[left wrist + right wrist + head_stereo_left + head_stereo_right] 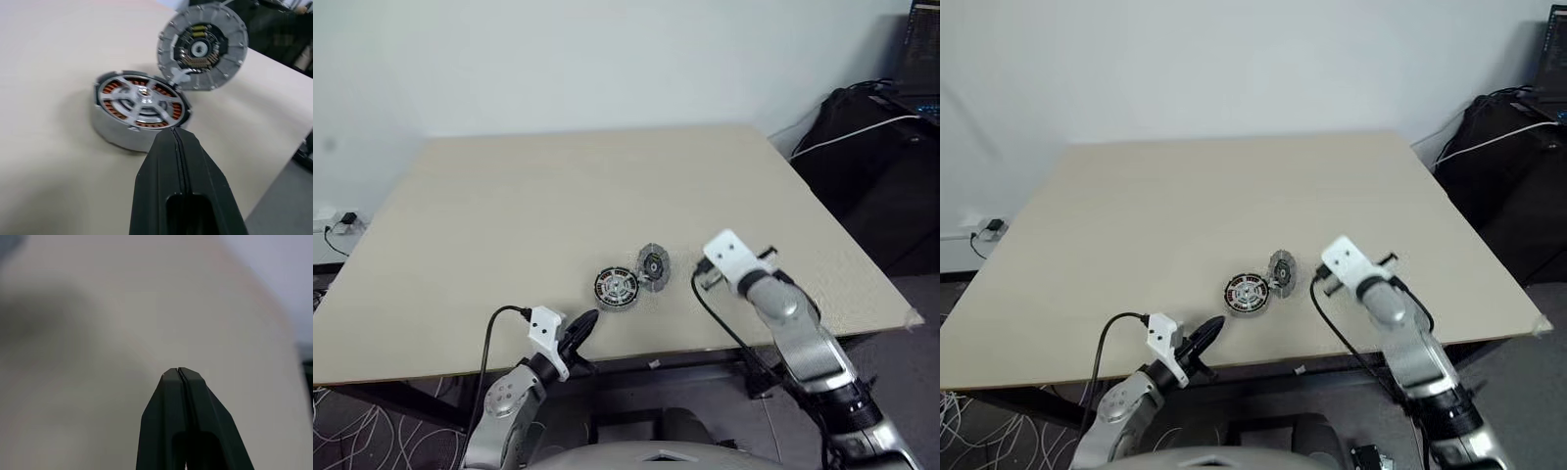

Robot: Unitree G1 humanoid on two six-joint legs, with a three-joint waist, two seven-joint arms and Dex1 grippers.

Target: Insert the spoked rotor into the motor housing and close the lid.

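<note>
The right gripper will push the lid down flat over the spoked rotor, on top of the motor housing [617, 286].
The motor housing [117, 132] lies flat on the table near its front edge, copper windings showing in a ring. The spoked rotor [141, 102] sits inside it, silver spokes over the windings. The lid [201, 46] stands tilted on its rim against the housing's far right side, its dark face with green-yellow bits turned towards me. My left gripper [175, 133] is shut and empty, its tip just short of the housing's near side. My right gripper [178, 372] is shut on nothing above bare table; its white wrist mount [729, 253] is to the right of the lid.
The beige table [558, 186] ends close in front of the parts and a short way to the right of my right arm. A black bag [867, 147] with a white cable stands beyond the right edge. A power strip [335, 223] is on the wall to the left.
</note>
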